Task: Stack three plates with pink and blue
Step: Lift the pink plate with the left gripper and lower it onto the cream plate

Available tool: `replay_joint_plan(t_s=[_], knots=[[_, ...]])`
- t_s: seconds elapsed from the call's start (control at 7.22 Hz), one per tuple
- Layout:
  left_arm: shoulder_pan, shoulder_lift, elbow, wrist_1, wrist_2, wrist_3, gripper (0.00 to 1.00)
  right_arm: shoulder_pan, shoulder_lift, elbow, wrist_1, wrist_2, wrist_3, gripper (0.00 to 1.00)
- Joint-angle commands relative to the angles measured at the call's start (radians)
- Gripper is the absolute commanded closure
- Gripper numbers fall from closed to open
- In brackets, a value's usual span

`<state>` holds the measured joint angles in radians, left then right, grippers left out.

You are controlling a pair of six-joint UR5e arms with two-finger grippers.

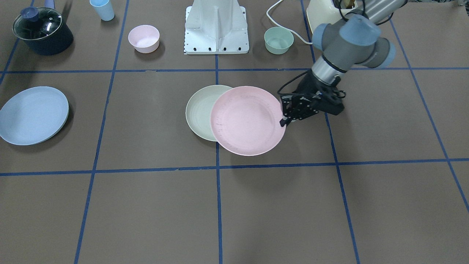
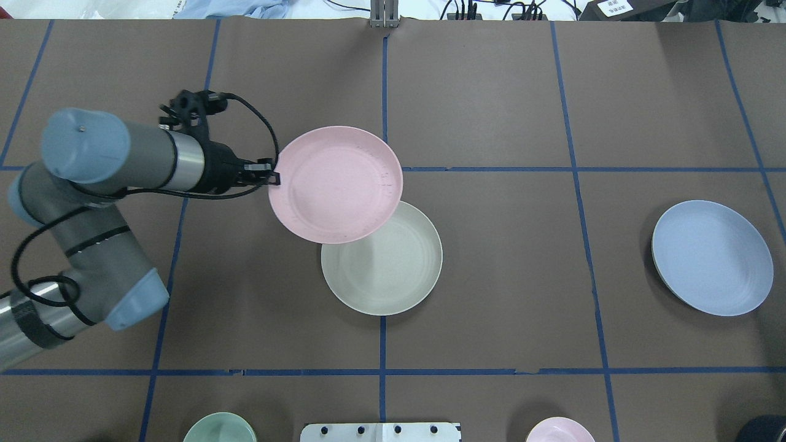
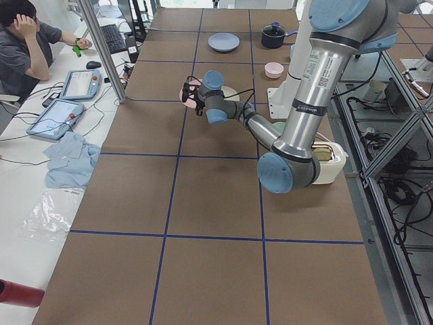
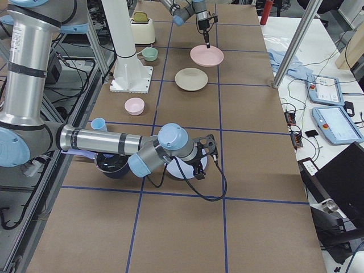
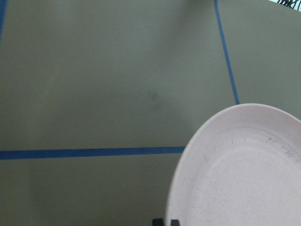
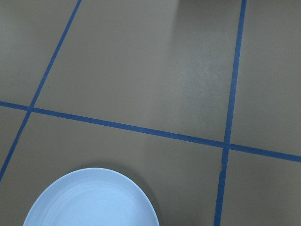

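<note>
The robot's left gripper will release the pink plate squarely on top of the beige plate [image 1: 216, 111].
My left gripper [image 1: 284, 119] is shut on the rim of the pink plate [image 1: 247, 121] and holds it over the table, overlapping the edge of the beige plate [image 1: 198, 112]. In the overhead view the gripper [image 2: 275, 178] grips the pink plate [image 2: 334, 184] at its left rim, the beige plate [image 2: 387, 267] below it. The blue plate [image 2: 712, 258] lies alone far right and shows at the bottom of the right wrist view [image 6: 91, 200]. My right gripper [image 4: 209, 142] shows only in the exterior right view, near the blue plate; it is open.
Near the robot base [image 1: 217, 27] stand a pink bowl [image 1: 143, 38], a green bowl [image 1: 278, 40], a blue cup [image 1: 102, 9], a dark lidded pot [image 1: 42, 31] and a cream toaster [image 1: 322, 16]. Blue tape lines grid the brown table.
</note>
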<state>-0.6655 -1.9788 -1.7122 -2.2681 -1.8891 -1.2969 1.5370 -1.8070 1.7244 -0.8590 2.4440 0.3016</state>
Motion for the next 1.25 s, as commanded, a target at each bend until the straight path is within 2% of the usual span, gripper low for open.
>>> replay_joint_plan(t_s=[0.0, 0.42, 0.97, 1.11], knots=[[0.111, -0.052, 0.02, 0.025, 0.083, -0.035, 1.0, 0.0, 0.0, 0.0, 0.0, 0.004, 0.001, 0.0], [0.204, -0.049, 0.023, 0.027, 0.163, -0.048, 1.0, 0.0, -0.002, -0.006, 0.0, 0.004, -0.001, 0.0], [0.214, -0.038, 0.048, 0.025, 0.192, -0.047, 1.0, 0.0, -0.002, -0.011, 0.0, 0.007, -0.001, 0.0], [0.219, -0.038, 0.048, 0.025, 0.192, -0.045, 0.94, 0.0, -0.002, -0.011, 0.0, 0.007, -0.001, 0.0]])
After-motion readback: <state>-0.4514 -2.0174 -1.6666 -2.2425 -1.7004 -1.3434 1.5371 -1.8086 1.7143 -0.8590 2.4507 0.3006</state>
